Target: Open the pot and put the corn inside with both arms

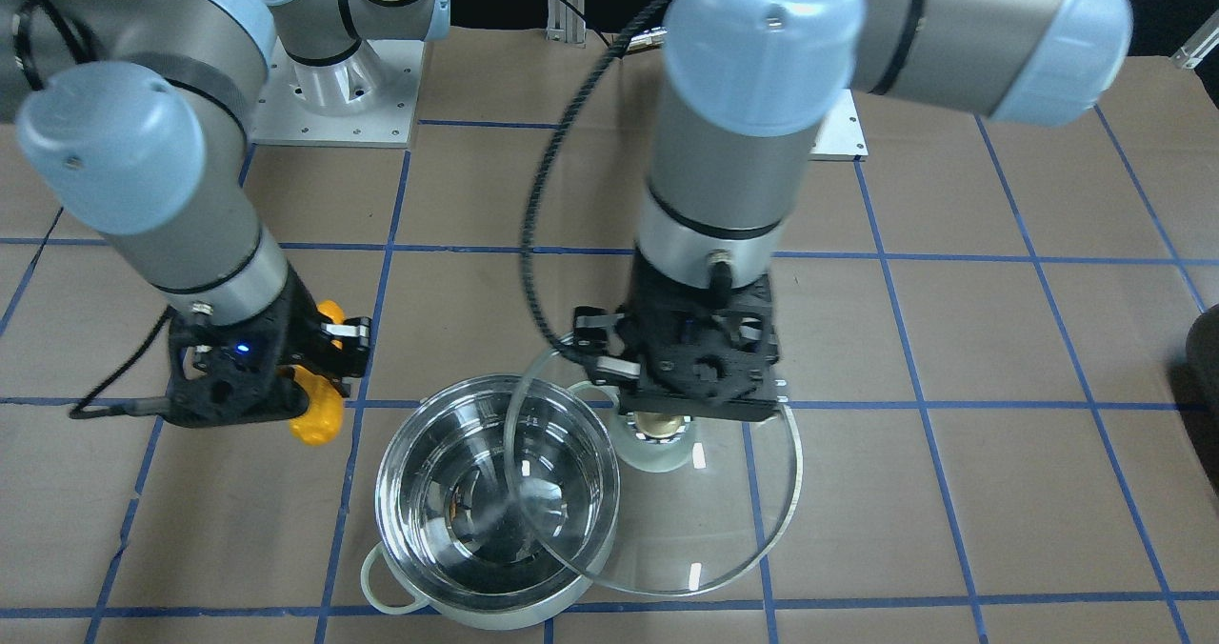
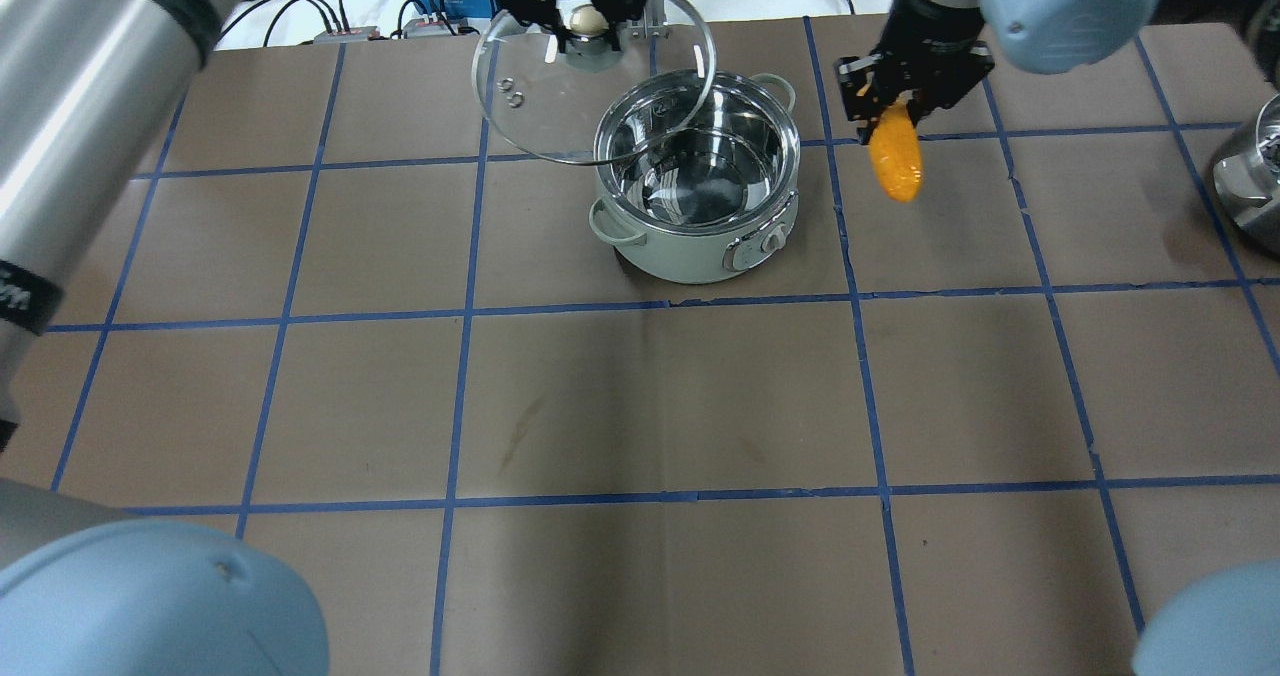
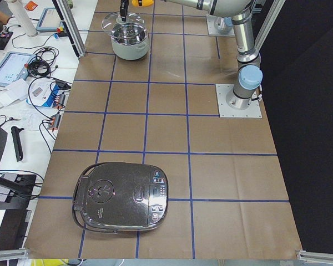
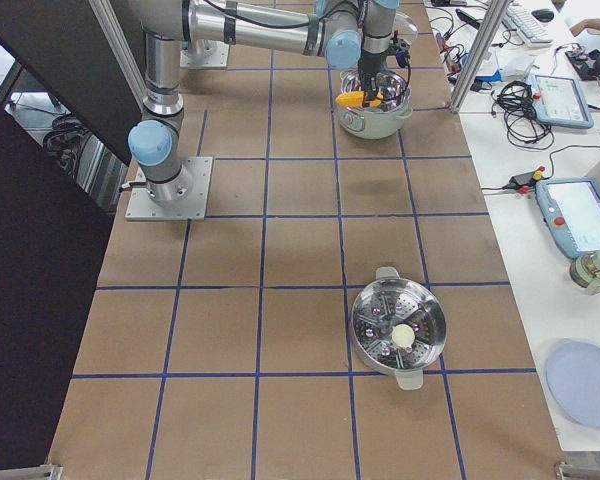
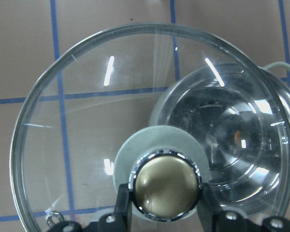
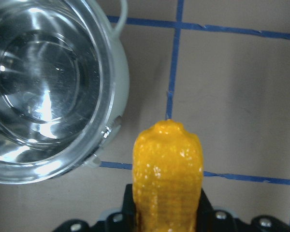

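My left gripper will set the clear glass lid, now raised over the pot's rim, down on the empty blue tape square (image 1: 859,507) (image 5: 4,157) next to the pot, toward the black rice cooker.
The shiny steel pot (image 2: 690,253) with pale green handles stands open and empty at the far middle of the table. It also shows in the front view (image 1: 386,477). My left gripper (image 2: 587,24) is shut on the knob (image 5: 164,181) of the clear glass lid (image 2: 560,106) and holds it raised, overlapping the pot's left rim (image 5: 261,92). My right gripper (image 2: 893,106) is shut on the orange-yellow corn (image 2: 895,161) and holds it in the air to the right of the pot. In the right wrist view the corn (image 6: 167,164) sticks out beside the pot (image 6: 111,82).
A black rice cooker (image 3: 122,197) sits at the table's left end. A steel steamer pot (image 4: 398,330) sits at the right end; its edge shows in the overhead view (image 2: 1250,186). The brown table has a blue tape grid.
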You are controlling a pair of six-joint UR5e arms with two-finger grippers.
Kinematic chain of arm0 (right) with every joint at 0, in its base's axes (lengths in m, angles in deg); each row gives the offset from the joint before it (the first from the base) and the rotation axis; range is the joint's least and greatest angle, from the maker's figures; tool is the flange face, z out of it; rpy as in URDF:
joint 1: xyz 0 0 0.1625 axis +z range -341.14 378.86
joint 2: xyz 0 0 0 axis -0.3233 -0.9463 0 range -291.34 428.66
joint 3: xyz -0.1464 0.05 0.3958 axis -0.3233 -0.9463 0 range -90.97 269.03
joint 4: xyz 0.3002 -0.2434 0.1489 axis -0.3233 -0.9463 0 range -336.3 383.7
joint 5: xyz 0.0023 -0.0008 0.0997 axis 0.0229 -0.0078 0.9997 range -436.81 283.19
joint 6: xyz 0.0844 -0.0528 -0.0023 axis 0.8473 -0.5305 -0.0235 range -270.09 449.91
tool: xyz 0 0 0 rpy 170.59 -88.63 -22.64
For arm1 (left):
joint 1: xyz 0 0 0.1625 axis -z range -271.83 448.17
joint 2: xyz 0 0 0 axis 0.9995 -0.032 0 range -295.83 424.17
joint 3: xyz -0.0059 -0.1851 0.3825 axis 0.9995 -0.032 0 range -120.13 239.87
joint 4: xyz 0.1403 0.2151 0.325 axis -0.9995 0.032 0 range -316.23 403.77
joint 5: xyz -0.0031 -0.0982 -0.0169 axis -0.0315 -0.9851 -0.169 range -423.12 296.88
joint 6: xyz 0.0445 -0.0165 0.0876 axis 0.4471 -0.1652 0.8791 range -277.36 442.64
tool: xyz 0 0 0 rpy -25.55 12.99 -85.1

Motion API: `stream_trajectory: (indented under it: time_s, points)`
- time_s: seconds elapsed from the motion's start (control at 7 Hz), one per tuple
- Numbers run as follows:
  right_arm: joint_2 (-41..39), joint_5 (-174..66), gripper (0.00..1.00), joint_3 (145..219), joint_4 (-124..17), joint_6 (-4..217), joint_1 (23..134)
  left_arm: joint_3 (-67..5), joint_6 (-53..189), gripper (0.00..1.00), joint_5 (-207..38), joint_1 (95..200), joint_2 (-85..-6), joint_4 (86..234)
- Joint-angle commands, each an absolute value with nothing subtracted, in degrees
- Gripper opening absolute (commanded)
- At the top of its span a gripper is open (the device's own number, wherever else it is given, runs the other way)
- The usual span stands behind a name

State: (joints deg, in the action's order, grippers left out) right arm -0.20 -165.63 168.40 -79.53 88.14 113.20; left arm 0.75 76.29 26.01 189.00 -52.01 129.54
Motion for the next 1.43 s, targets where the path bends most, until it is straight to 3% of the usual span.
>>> stream_trajectory:
  time_s: [0.0,0.43,0.71,0.86,1.0,1.14,1.29]
  points:
    - [12.43,-165.76,0.14,156.16,-81.68,99.0,122.79,-1.03,86.74,0.17,26.0,180.49,-50.44,131.75]
    - [18.03,-166.37,0.14,158.35,-89.21,100.28,125.65,-14.18,99.04,0.16,21.47,168.1,-50.09,125.55]
    - [18.56,-166.55,0.15,163.45,-95.71,99.84,125.56,-28.04,99.43,0.16,20.03,166.65,-50.44,107.59]
    - [18.47,-166.55,0.2,164.6,-96.26,99.49,125.56,-32.46,99.6,0.16,19.94,166.57,-51.14,100.01]
    - [18.56,-166.55,0.73,164.7,-96.27,99.49,125.56,-34.51,99.61,0.16,19.94,166.57,-52.36,96.19]
    - [18.04,-166.72,0.94,164.09,-96.18,99.4,125.39,-34.88,99.61,0.17,20.55,166.48,-54.29,95.46]
    - [16.38,-166.73,1.0,163.3,-95.83,98.79,124.95,-35.14,99.43,0.24,20.55,165.69,-55.18,95.62]
